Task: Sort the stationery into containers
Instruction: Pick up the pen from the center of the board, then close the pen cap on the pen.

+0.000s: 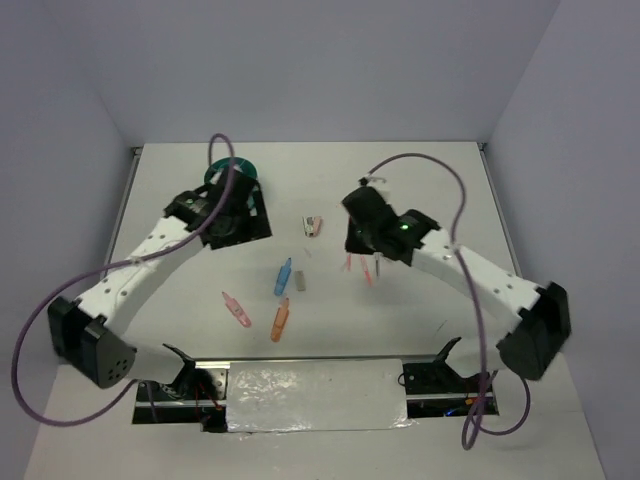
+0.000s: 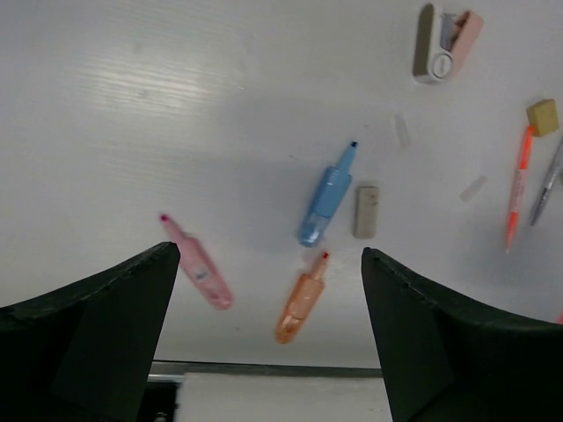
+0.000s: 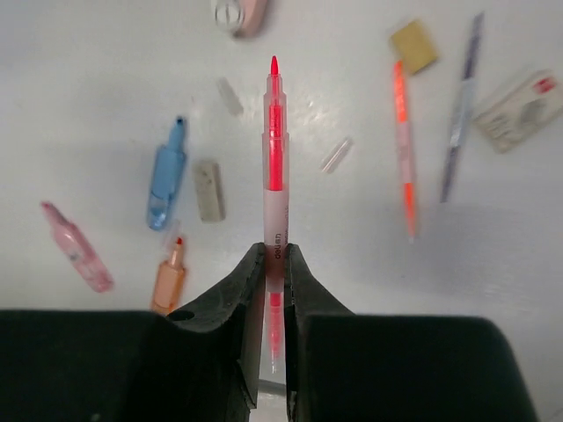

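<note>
Next, my left gripper grips the small clear cap point(image 1: 308, 253) point(image 2: 402, 130) that lies between the blue marker's tip and the pink-and-white clip-like item.
My right gripper point(image 3: 274, 255) is shut on a red pen point(image 3: 275, 158), held above the table with its tip pointing away; in the top view this gripper point(image 1: 362, 262) hangs right of centre. My left gripper point(image 2: 268, 255) stands open and empty above the pink marker point(image 2: 198, 264) and orange marker point(image 2: 302, 299). The blue marker point(image 2: 327, 195) lies beside a grey eraser point(image 2: 366, 211). A thin orange pen point(image 3: 404, 149), a dark pen point(image 3: 459, 105) and a tan eraser point(image 3: 413, 46) lie further right. The teal organiser point(image 1: 218, 172) is mostly hidden behind the left arm.
A pink-and-white clip-like item point(image 1: 314, 227) lies at the table's middle back. A white labelled eraser point(image 3: 519, 107) rests at the far right. Two small clear caps point(image 3: 336, 155) lie loose. Grey walls enclose three sides; a shiny plate point(image 1: 315, 395) covers the near edge.
</note>
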